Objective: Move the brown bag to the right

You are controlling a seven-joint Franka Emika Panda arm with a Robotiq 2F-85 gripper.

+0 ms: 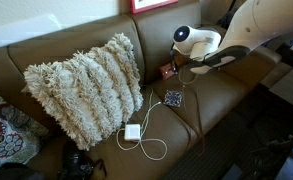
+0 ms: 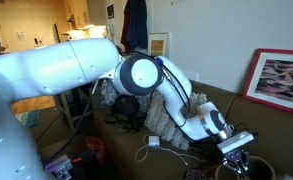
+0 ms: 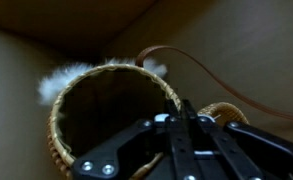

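Observation:
Next, I release the brown bag on the right end of the couch seat (image 1: 229,71), nearer to my base and to the right of the dark patterned square.
In the wrist view the brown bag (image 3: 114,105) is a round woven tan pouch with its open mouth facing the camera. Its thin dark cord (image 3: 221,72) arcs off to the right. My gripper (image 3: 184,108) is shut on the bag's rim at the right side. In an exterior view the gripper (image 1: 176,68) is low over the couch seat near the backrest, with the bag (image 1: 167,72) a small brown shape at its tip. In an exterior view the gripper (image 2: 236,152) points down at the couch, and I cannot make out the bag there.
A large shaggy cream pillow (image 1: 86,85) leans on the brown leather couch (image 1: 236,95). A white charger (image 1: 132,132) with looping cable and a small dark patterned square (image 1: 173,98) lie on the seat. A framed picture (image 2: 281,85) leans on the backrest.

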